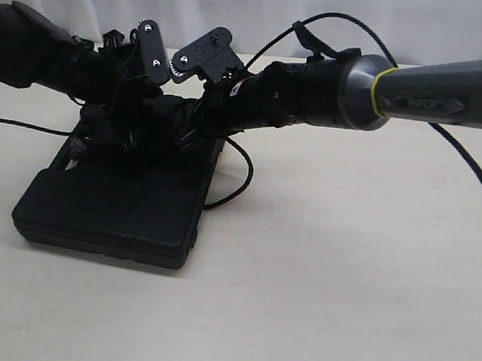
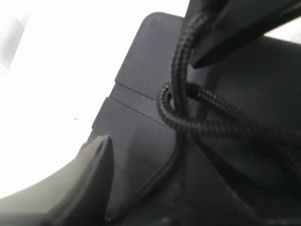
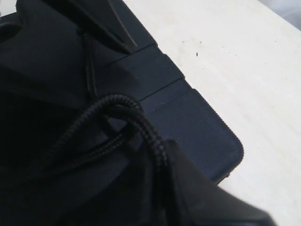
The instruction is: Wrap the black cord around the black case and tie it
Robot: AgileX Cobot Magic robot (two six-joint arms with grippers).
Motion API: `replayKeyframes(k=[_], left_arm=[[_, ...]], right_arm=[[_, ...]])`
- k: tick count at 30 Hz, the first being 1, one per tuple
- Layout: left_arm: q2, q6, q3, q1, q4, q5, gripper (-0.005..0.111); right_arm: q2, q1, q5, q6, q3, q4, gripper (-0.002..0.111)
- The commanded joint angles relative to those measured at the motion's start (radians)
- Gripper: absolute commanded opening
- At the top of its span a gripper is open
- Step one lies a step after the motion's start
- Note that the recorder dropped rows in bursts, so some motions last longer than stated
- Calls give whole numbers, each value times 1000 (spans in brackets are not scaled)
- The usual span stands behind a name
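The cord's loop is loose around the strand of cord in my right gripper, so my left gripper needs to take the strand of cord (image 2: pixel 155 179) past the loop and pull it up.
The black case (image 1: pixel 112 207) lies flat on the pale table, left of centre. Both grippers hang over its far end, close together. My right gripper (image 1: pixel 186 138) is shut on the black cord (image 3: pixel 117 101); the braided strand runs straight into its closed jaws (image 3: pixel 162 165). Just off its tip the cord (image 2: pixel 188 125) crosses itself in a small loop on the ribbed lid (image 2: pixel 141 70). My left gripper (image 1: pixel 139 134) stands open over the lid; both of its fingers (image 2: pixel 96 174) show, and a cord strand lies on the case beside it. A slack bight of cord (image 1: pixel 243 176) hangs off the case's right side.
The case's rounded corner (image 3: pixel 225 146) lies close to bare table (image 3: pixel 244 70). A black arm cable (image 1: pixel 477 188) trails across the table at right. A thin black line (image 1: pixel 18 123) runs off left from the case. Pale curtain behind.
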Motion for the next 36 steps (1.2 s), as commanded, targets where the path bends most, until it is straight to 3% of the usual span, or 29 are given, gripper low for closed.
replayKeyframes(k=[1,4,9,15,23,26,36], left_arm=[[38,31,-6,-9,-15,-3,45],[59,31,-6,-9,-18,-7,35],[58,31,-8,-9,-23,-20,1],[39,-37,-8,-9,-23,-178,0],[-60,-65,-8,-9,-23,-247,0],[-102,-65,-8,-9,-23,-265,0],[-256,-67,-8,-9,-23,-275,0]], right_arm=[[0,1,-8,-5,1,-7,4],[0,1,-8,-5,1,-7,4],[0,1,-8,-9,1,-7,4],[0,1,9,-87,1,-14,5],[-9,1,24,-114,1,-14,42],[-16,1,43,-114,1,-14,51],[-72,1,124,-120,1,-14,51]])
